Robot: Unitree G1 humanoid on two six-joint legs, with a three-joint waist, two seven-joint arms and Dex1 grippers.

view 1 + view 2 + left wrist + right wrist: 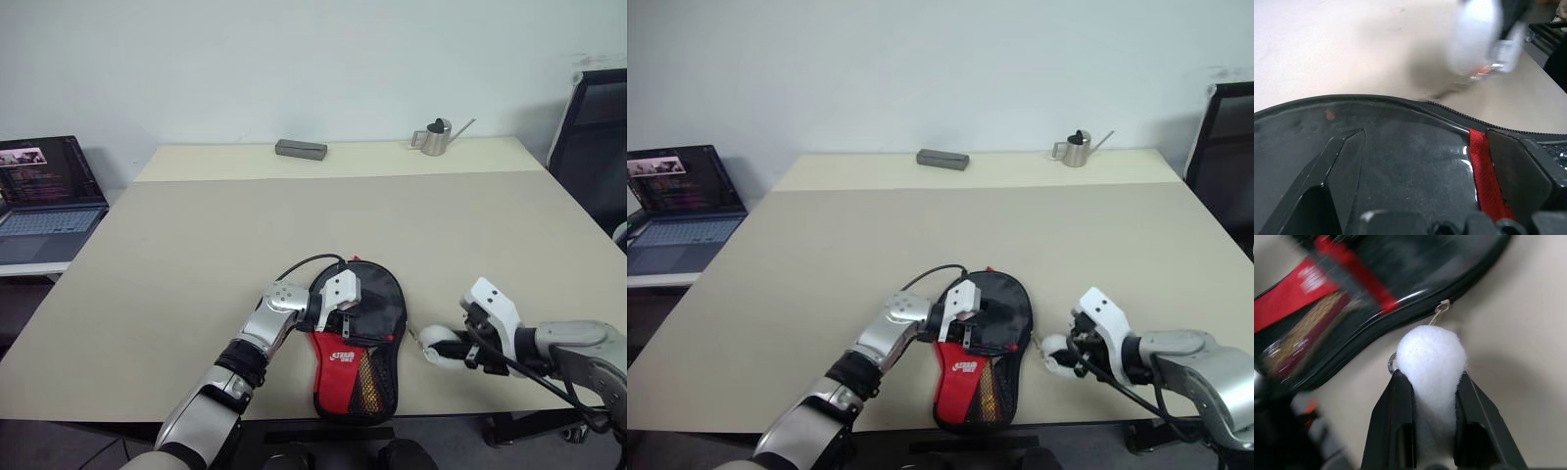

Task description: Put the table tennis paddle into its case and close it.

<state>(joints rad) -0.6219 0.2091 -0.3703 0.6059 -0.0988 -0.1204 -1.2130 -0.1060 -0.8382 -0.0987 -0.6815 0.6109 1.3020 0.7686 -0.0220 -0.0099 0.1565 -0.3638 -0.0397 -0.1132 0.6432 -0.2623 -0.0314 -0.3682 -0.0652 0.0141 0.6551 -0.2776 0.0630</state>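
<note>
My right gripper has the white pom-pom. It will release it at the mesh-side corner of the case's narrow end (385,428), by the table's front edge.
The black case (377,294), with its red panel and mesh, lies flat near the table's front edge, narrow end toward me. The paddle's striped handle (371,388) shows faintly through the mesh; the blade is hidden inside. My left gripper (338,299) is open, its fingers (1332,171) spread flat on the case's round top (1410,161). My right gripper (1431,377), just right of the case, is shut on a white fluffy pom-pom (1432,347). A small ring links the pom-pom to the zip slider (1442,308) on the case's right edge.
At the table's far edge lie a grey box (301,149) and a small metal watering can (436,137). An open laptop (44,196) sits on a side desk at the left. A black chair (598,137) stands at the right.
</note>
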